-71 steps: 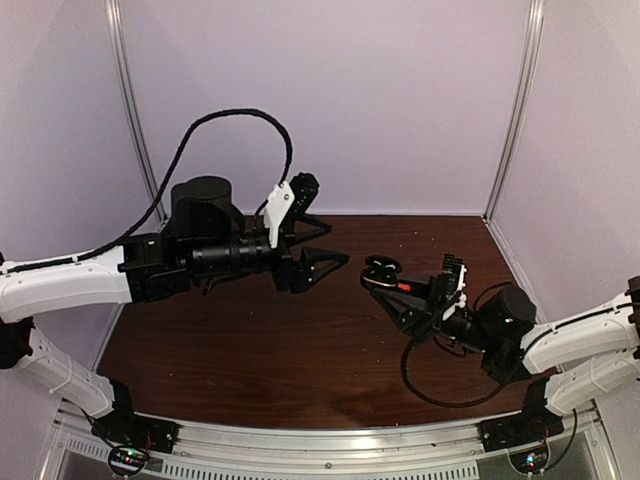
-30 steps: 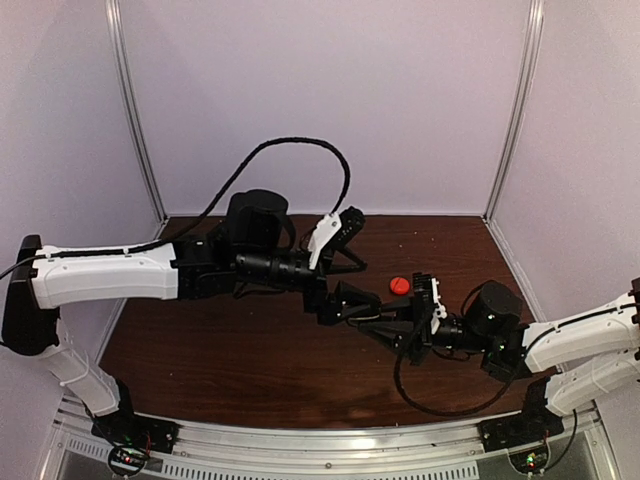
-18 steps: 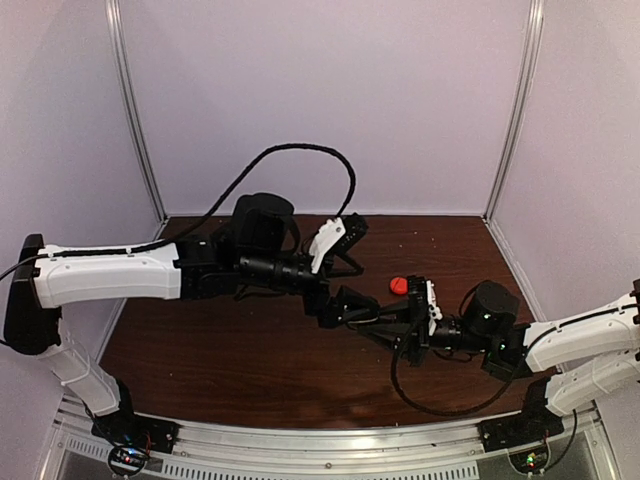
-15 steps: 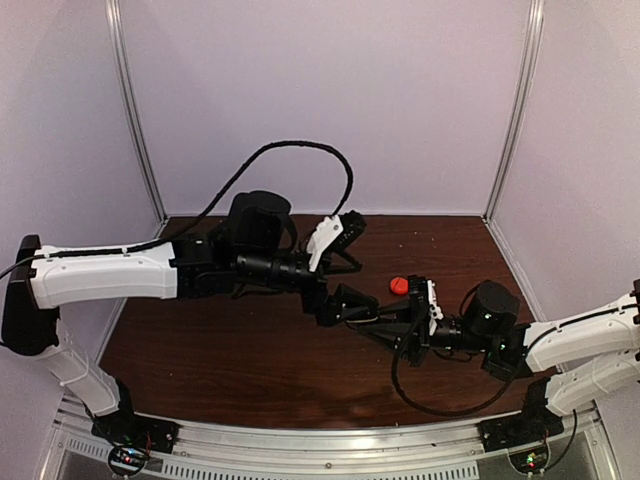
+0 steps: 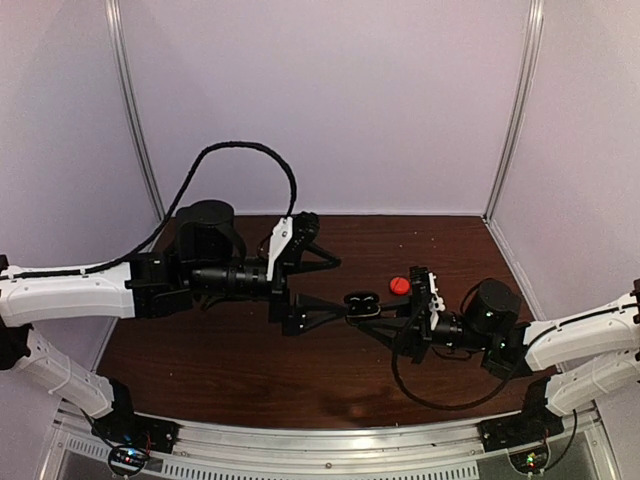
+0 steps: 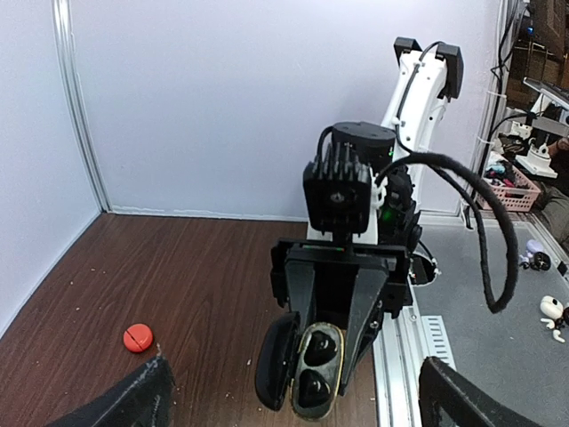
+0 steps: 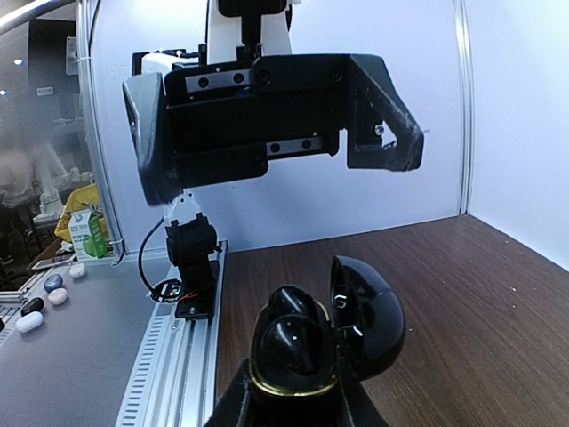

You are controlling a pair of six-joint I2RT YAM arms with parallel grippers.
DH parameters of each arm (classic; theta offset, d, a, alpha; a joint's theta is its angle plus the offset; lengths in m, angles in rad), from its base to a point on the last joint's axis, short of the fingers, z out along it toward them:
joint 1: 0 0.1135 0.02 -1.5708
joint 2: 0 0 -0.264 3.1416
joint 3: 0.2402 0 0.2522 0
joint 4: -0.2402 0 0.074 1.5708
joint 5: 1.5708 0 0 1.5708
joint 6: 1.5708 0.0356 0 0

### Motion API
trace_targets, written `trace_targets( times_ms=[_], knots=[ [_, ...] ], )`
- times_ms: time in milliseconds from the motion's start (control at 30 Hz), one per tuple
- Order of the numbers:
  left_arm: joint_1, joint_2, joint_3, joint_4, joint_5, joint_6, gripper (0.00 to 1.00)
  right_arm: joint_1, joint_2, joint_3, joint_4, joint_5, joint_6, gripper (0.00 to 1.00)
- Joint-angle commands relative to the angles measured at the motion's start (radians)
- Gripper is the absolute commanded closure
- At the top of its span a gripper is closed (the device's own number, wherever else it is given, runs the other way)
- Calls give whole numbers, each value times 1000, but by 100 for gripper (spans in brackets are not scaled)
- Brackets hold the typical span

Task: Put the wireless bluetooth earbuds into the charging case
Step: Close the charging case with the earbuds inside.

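Observation:
The black charging case, still held above the table, will be set down by my right gripper on the brown table (image 5: 354,297), next to the red rounded case.
My right gripper (image 5: 372,310) is shut on a black charging case (image 5: 362,299) and holds it above the table with the lid hinged open. Two black earbuds (image 7: 302,342) sit in its wells; they also show in the left wrist view (image 6: 313,366). In the right wrist view the case (image 7: 298,387) sits between my right gripper's fingers (image 7: 302,405), lid (image 7: 366,320) to the right. My left gripper (image 5: 335,288) is wide open and empty, just left of the case and facing it. Its fingers (image 6: 142,400) frame the left wrist view. No red earbud shows.
A small closed red rounded case (image 5: 400,285) lies on the brown table behind the right gripper, also in the left wrist view (image 6: 137,337). White walls enclose the back and sides. An aluminium rail (image 5: 330,440) runs along the near edge.
My left gripper was right at the case held by the right gripper; it has drawn back to the left and stands open. The right gripper still holds the case in about the same place.

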Motion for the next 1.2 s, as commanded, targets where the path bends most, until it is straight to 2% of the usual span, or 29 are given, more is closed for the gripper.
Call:
trace_targets(
  times_ms=[0, 267, 533, 700, 833, 900, 1167],
  knots=[
    [3, -5, -32, 76, 22, 45, 2, -9, -10, 52, 2, -37, 49, 100],
    [2, 70, -16, 73, 136, 112, 2, -13, 0, 83, -24, -81, 64, 100],
    [-22, 47, -40, 118, 207, 178, 2, -23, 29, 79, -16, -83, 96, 100],
    [-46, 51, -27, 77, 229, 229, 3, -46, 54, 75, 35, -110, 152, 100],
    [-56, 102, 31, -34, 277, 270, 20, -61, 59, 75, 73, -129, 185, 100],
    [-65, 115, 41, -54, 285, 282, 23, -67, 57, 72, 90, -139, 189, 100],
    [-58, 51, -4, 29, 157, 226, 11, -91, 74, 73, 55, -129, 206, 100]
  ],
)
